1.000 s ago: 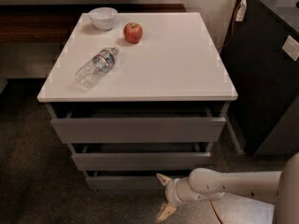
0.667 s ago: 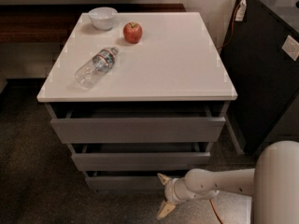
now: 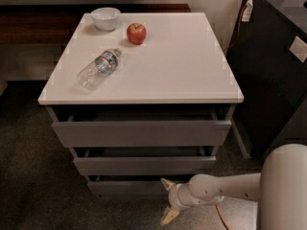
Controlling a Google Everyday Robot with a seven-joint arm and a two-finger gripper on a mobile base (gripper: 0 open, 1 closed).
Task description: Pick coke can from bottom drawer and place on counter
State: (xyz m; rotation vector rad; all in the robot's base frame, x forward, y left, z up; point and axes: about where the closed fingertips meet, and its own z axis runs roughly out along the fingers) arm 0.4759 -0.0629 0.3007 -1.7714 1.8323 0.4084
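The drawer should be pulled open. So my gripper will close on the bottom drawer's top edge [image 3: 160,182], just off its middle toward the dark cabinet.
The grey cabinet has a white counter [image 3: 182,66] on top. The bottom drawer [image 3: 124,188] is the lowest of three grey fronts and stands only slightly out; its inside is hidden. The coke can is not in view. My gripper [image 3: 168,201] is low in front of the bottom drawer's right part, its two cream fingers [image 3: 167,183] spread apart, open and empty. The white arm reaches in from the lower right.
On the counter lie a clear plastic bottle [image 3: 98,69], a red apple [image 3: 136,33] and a white bowl [image 3: 105,18]. A dark cabinet [image 3: 278,75] stands to the right. Dark carpet [image 3: 33,176] covers the floor. The upper two drawers stand slightly out.
The arm's white upper part has swung further into view at the lower right. The gripper has stayed almost in place in front of the bottom drawer.
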